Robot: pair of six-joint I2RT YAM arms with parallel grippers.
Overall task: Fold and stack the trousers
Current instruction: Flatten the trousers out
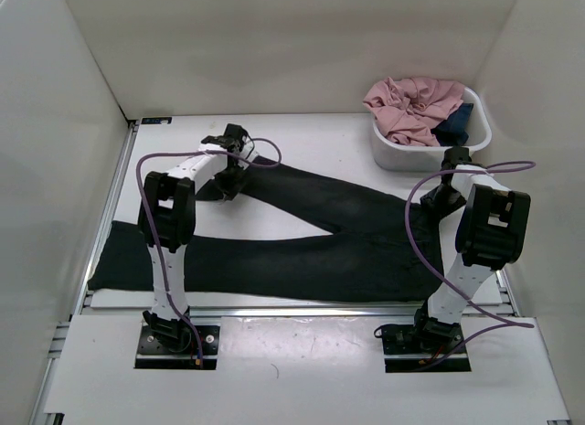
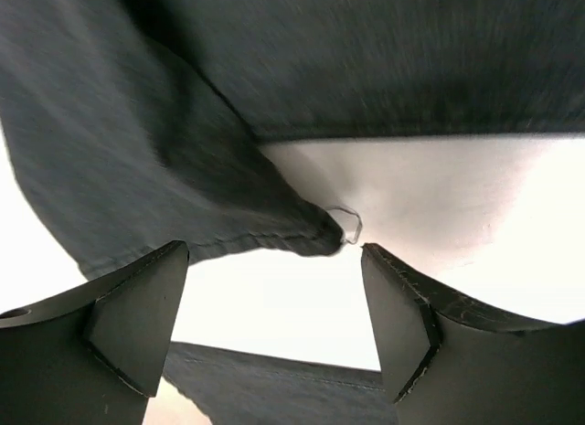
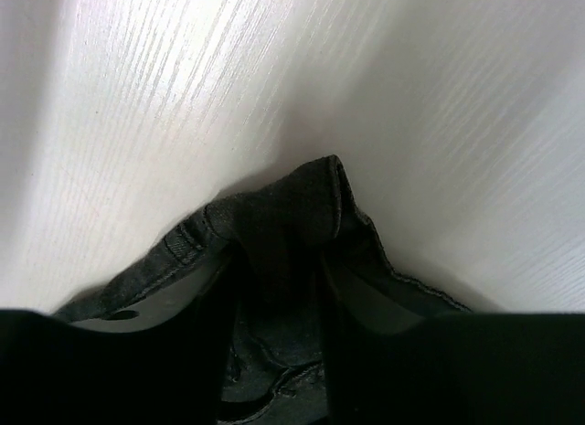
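The trousers are bunched thickly in my right gripper below the waist's corner, so it should open and grab a narrower fold nearer the waistband (image 3: 203, 231) before stretching the upper leg.
The black trousers (image 1: 347, 247) lie spread on the white table, with the waist at the right and both legs running left. My left gripper (image 1: 228, 183) is at the end of the upper leg. In the left wrist view it (image 2: 274, 251) is open, and the leg's hem (image 2: 274, 228) lies just beyond the fingertips, not gripped. My right gripper (image 1: 441, 198) is at the waist's upper corner. In the right wrist view it (image 3: 279, 251) is shut on a bunched fold of the trousers (image 3: 283, 206), lifted a little off the table.
A white tub (image 1: 475, 142) stands at the back right, holding a pink garment (image 1: 411, 105) and a small dark blue garment (image 1: 457, 123). White walls enclose the table on three sides. The lower leg's end (image 1: 105, 270) reaches the table's left edge.
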